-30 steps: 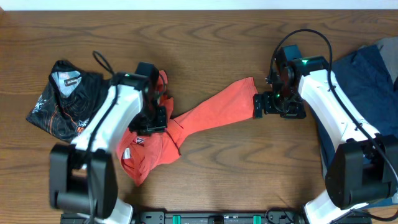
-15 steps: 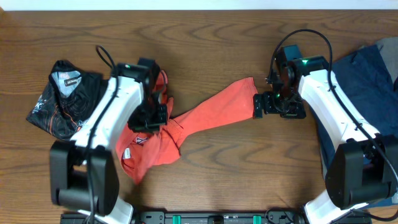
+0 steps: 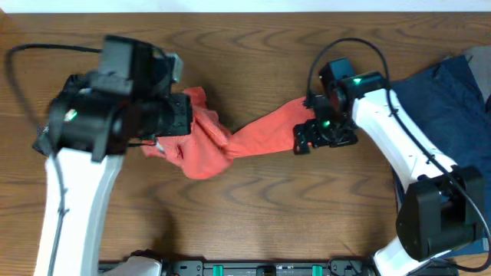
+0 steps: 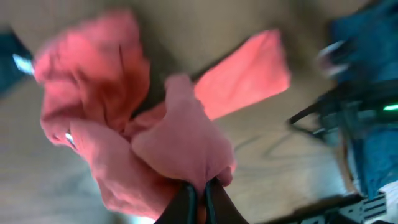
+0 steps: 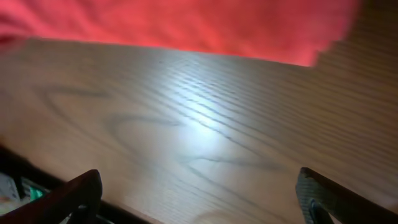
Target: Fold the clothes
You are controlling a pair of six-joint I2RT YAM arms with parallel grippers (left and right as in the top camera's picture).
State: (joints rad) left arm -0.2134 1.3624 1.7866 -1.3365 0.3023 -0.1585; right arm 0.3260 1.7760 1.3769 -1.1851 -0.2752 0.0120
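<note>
The coral-red T-shirt is bunched below the robot's left gripper, so the right gripper needs to grab the T-shirt's loose end [image 3: 294, 115] and pull the T-shirt open before folding.
The coral-red T-shirt [image 3: 230, 138] lies bunched and stretched across the middle of the table, one end reaching right. My left gripper [image 4: 199, 193] is shut on a fold of the T-shirt [image 4: 180, 143] and holds the bunched left part up off the table; in the overhead view the raised left arm [image 3: 115, 107] hides the fingers. My right gripper [image 5: 199, 193] is open and empty above bare wood, just off the shirt's right end [image 5: 186, 25]; overhead it [image 3: 301, 138] sits at that end. The lettering is hidden.
A large navy blue garment [image 3: 453, 100] lies at the right edge under the right arm. The raised left arm covers the far left of the table. Bare wood shows in front of the shirt [image 3: 268, 207].
My left arm has lifted high and swung left, pulling the shirt's lower part up into a bunch and now hiding the black garment. My right gripper has shifted slightly left along the shirt's end.
</note>
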